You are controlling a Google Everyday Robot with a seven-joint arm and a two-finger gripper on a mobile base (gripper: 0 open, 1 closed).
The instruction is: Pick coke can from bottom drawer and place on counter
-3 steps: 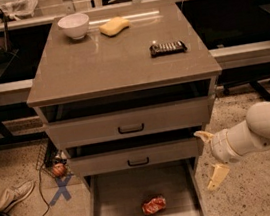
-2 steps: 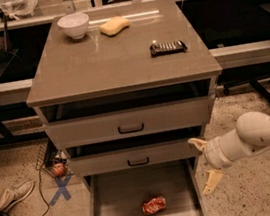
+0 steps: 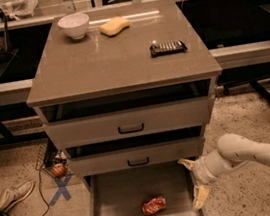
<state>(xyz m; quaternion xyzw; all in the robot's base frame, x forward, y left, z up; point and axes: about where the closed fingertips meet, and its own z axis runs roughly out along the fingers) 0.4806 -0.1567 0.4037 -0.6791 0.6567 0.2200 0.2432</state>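
I need to move my gripper to the coke can in the bottom drawer and close it on the coke can's end (image 3: 161,202) nearest to my gripper.
The coke can (image 3: 153,205), red and dented, lies on its side on the floor of the open bottom drawer (image 3: 114,204), near the front middle. My gripper (image 3: 192,182) hangs over the drawer's right wall, to the right of the can and apart from it. Its pale fingers (image 3: 200,197) stand spread apart, one up and one down, with nothing between them. The white arm reaches in from the right. The counter (image 3: 117,57) is the grey-brown top of the cabinet above.
On the counter sit a white bowl (image 3: 73,25), a yellow sponge (image 3: 114,26) and a dark snack bar (image 3: 167,48). Two upper drawers with black handles (image 3: 131,128) stand closed. An orange ball (image 3: 59,170) and a blue X mark (image 3: 61,188) are on the floor left. A person's shoe (image 3: 13,193) is at far left.
My arm and gripper have moved left toward the drawer, from outside its right side to over its right wall. The can has not moved.
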